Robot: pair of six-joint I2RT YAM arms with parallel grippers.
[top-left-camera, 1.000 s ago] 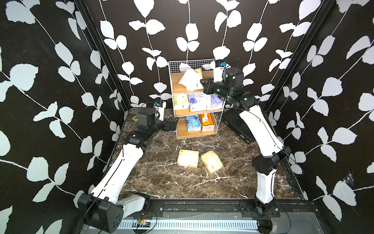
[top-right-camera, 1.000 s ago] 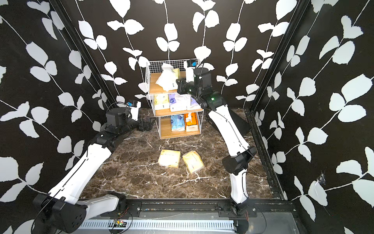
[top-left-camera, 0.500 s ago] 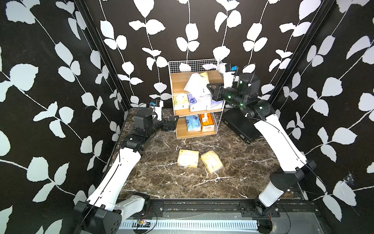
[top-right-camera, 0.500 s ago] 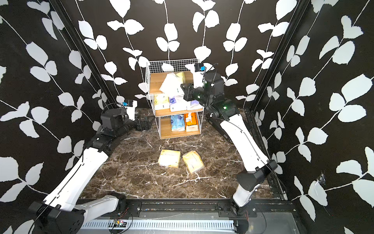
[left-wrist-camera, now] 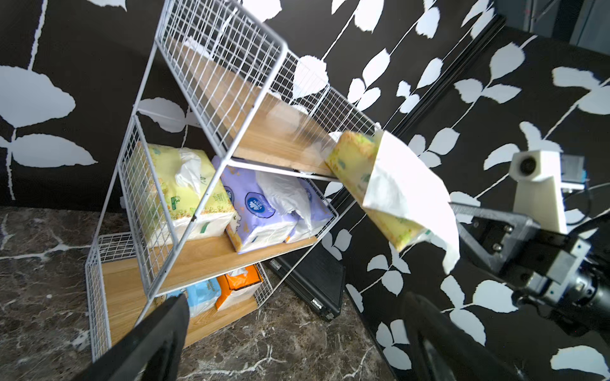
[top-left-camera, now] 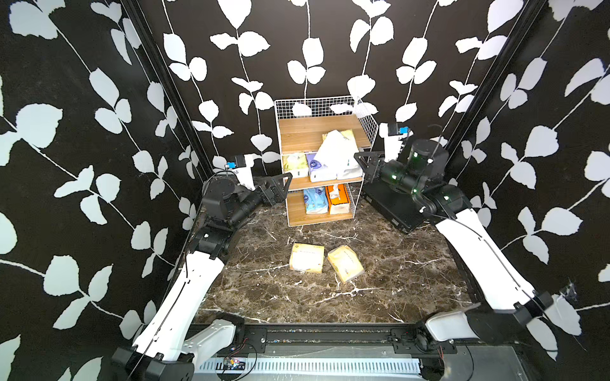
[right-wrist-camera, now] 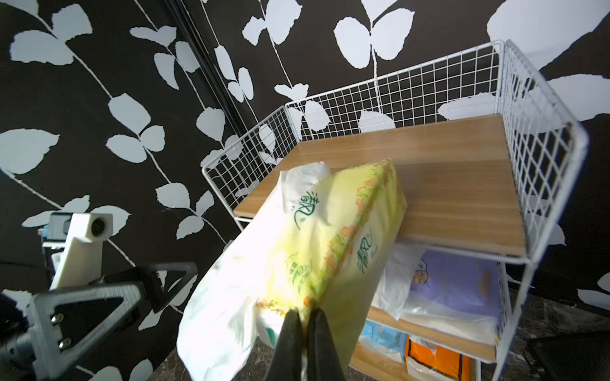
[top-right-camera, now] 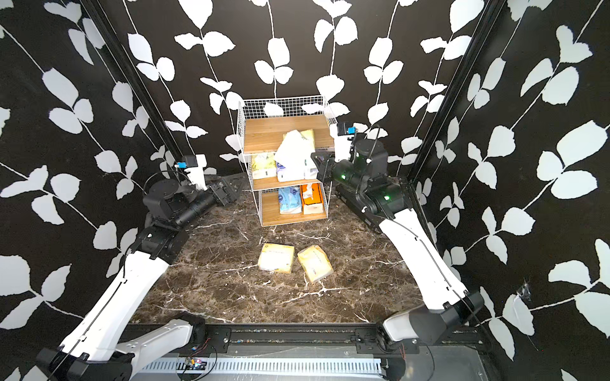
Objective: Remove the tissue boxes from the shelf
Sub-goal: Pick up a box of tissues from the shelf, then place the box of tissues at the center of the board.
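The pale yellow tissue pack, now tilted at the top board's corner, will be let go by my right gripper on the marble floor [top-left-camera: 391,273] between the slanted yellow pack and my right arm's base.
The white wire shelf [top-left-camera: 303,132] [top-right-camera: 280,132] stands at the back. My right gripper [right-wrist-camera: 305,316] [top-left-camera: 358,161] is shut on a pale yellow tissue pack [right-wrist-camera: 340,231] [left-wrist-camera: 356,165]. The pack hangs tilted at the top board's front right corner, with a white sheet trailing from it. The middle tier holds a yellow pack [left-wrist-camera: 178,184] and lavender packs [left-wrist-camera: 254,211]. On the bottom tier are a light blue pack [top-left-camera: 315,199] and an orange box [top-left-camera: 338,198]. Two yellow packs [top-left-camera: 307,257] [top-left-camera: 345,264] lie on the floor. My left gripper [left-wrist-camera: 297,300] [top-left-camera: 287,180] is open and empty, left of the shelf.
A large flat black case [top-left-camera: 392,204] lies on the floor behind my right arm, just right of the shelf. Dark leaf-patterned walls close in on three sides. The brown marble floor [top-left-camera: 396,264] stretches in front of the shelf, and a black rail [top-left-camera: 330,336] runs along the front edge.
My right gripper has drawn the yellow pack from the middle of the top tier rightward and forward to its front corner. My left gripper has risen slightly toward the shelf's side.
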